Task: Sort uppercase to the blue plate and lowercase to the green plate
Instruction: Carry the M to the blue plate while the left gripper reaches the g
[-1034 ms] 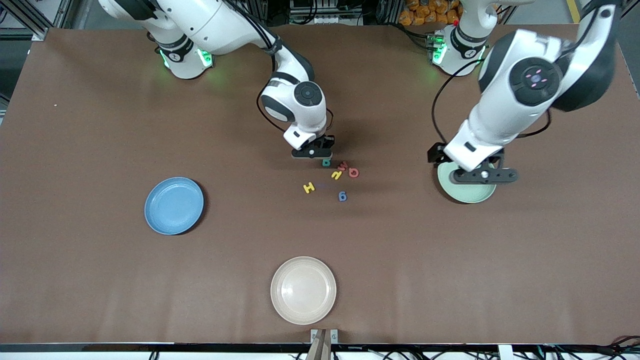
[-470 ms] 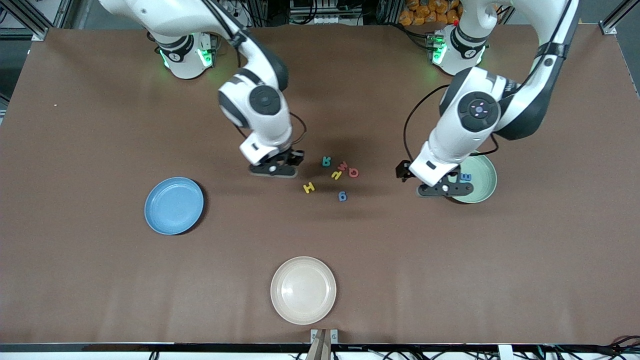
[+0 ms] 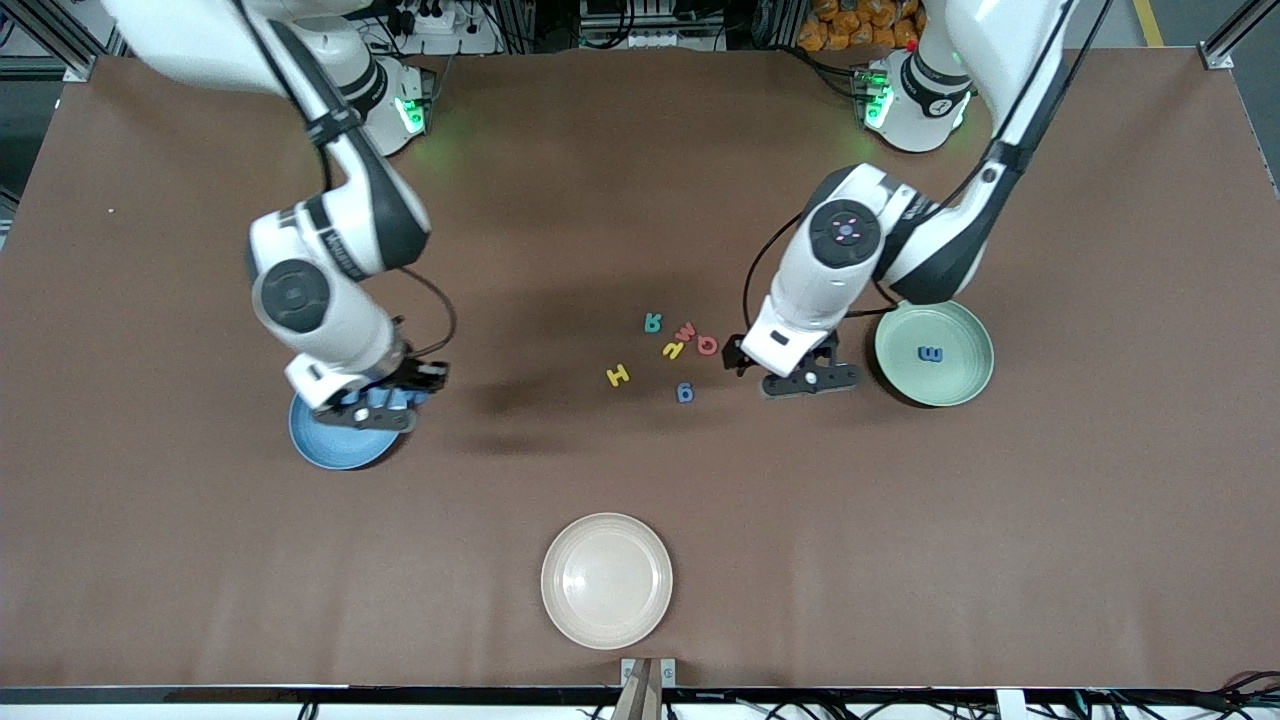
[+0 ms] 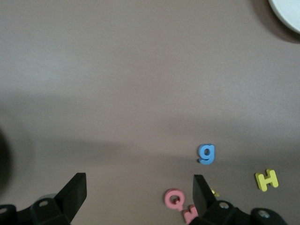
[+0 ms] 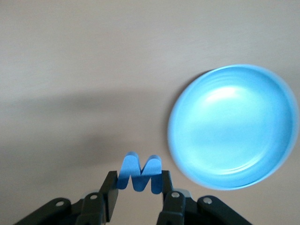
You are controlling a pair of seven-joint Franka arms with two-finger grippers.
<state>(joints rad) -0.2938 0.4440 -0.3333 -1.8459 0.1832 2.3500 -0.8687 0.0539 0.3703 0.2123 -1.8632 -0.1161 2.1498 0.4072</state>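
The blue g is lowercase and belongs on the green plate, so next my left gripper should go to it and close on the sides of its round loop (image 3: 685, 395) (image 4: 206, 152).
My right gripper (image 3: 372, 408) is shut on the blue M (image 5: 139, 174) and holds it over the edge of the blue plate (image 3: 322, 455), which also shows in the right wrist view (image 5: 232, 126). My left gripper (image 3: 808, 382) is open and empty, over the table between the letter cluster and the green plate (image 3: 968, 380). A blue m (image 3: 930, 354) lies in the green plate. On the table lie the teal R (image 3: 652, 322), red m (image 3: 686, 330), red Q (image 3: 708, 346), yellow h (image 3: 673, 349), yellow H (image 3: 618, 376) and blue g (image 3: 685, 392). The left wrist view shows the g (image 4: 206, 153), H (image 4: 266, 179) and Q (image 4: 174, 198).
A cream-white plate (image 3: 606, 580) sits near the table's front edge, nearer the camera than the letters. Its rim (image 4: 288, 14) shows in the left wrist view.
My right gripper carried the blue M from the letter cluster to over the blue plate. My left gripper moved from over the green plate toward the letters, leaving the blue m in it.
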